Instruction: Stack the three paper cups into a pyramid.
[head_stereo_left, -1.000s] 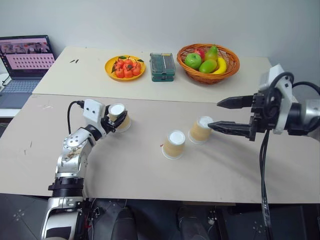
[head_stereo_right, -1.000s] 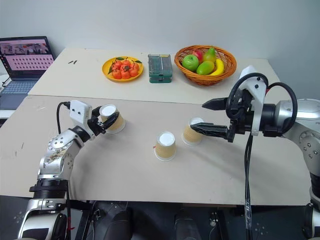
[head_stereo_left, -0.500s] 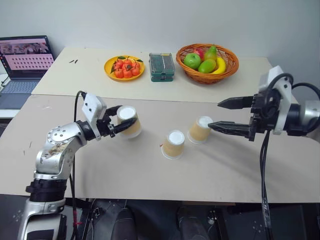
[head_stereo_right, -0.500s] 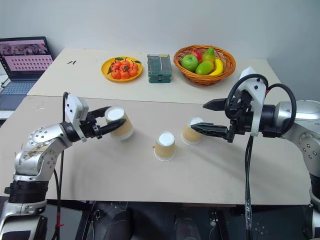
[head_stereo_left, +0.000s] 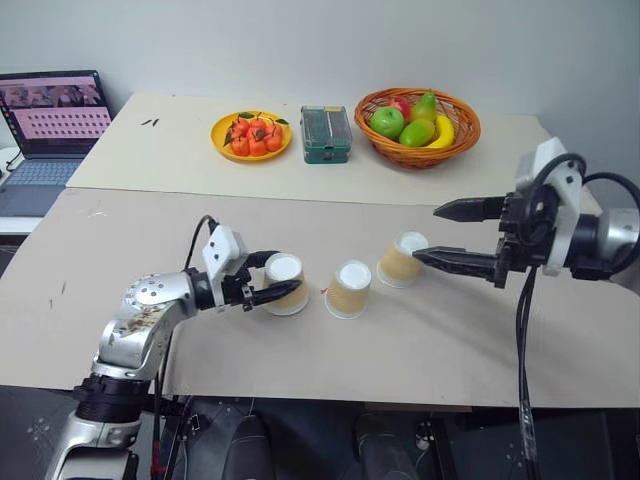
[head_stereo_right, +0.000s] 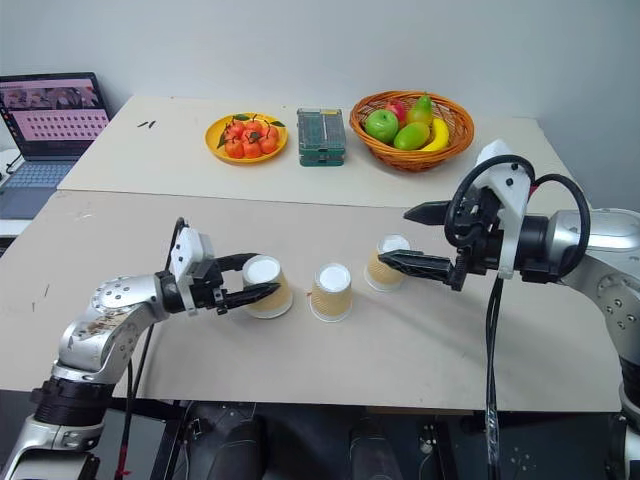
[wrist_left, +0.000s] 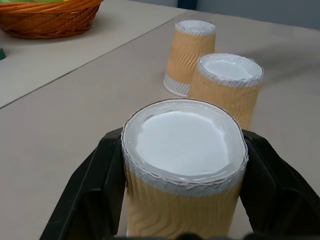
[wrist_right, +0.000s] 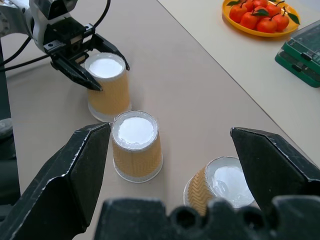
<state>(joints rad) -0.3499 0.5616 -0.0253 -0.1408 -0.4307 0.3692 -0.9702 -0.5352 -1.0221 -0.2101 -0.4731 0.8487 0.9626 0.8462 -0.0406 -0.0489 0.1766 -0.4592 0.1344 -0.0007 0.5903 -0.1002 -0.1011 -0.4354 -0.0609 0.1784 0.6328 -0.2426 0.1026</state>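
Observation:
Next, I close my right gripper on the tan sides (head_stereo_left: 398, 266) (wrist_right: 201, 191) of the paper cup nearest the wicker basket, because that cup is to go on top.
Three paper cups stand in a row on the near table, white ends up. My left gripper (head_stereo_left: 272, 279) is shut on the left cup (head_stereo_left: 288, 290), one black finger on each side of it (wrist_left: 182, 165). That cup sits close beside the middle cup (head_stereo_left: 350, 288); whether it rests on the table I cannot tell. The right cup (head_stereo_left: 401, 260) stands a little farther back. My right gripper (head_stereo_left: 426, 233) hovers open just right of it, its lower fingertip close to that cup. In the right wrist view the middle cup (wrist_right: 136, 145) and the right cup (wrist_right: 220, 185) lie between its wide-spread fingers.
On the far table stand a yellow plate (head_stereo_left: 222, 128) of small red fruit, a green box (head_stereo_left: 326, 133) and a wicker basket (head_stereo_left: 462, 135) of fruit. A laptop (head_stereo_left: 55, 110) is open at the far left. Bare tabletop lies in front of the cups.
My left gripper has carried its cup rightward and nearer, from the left part of the table to beside the middle cup. The right gripper and the other two cups have stayed put.

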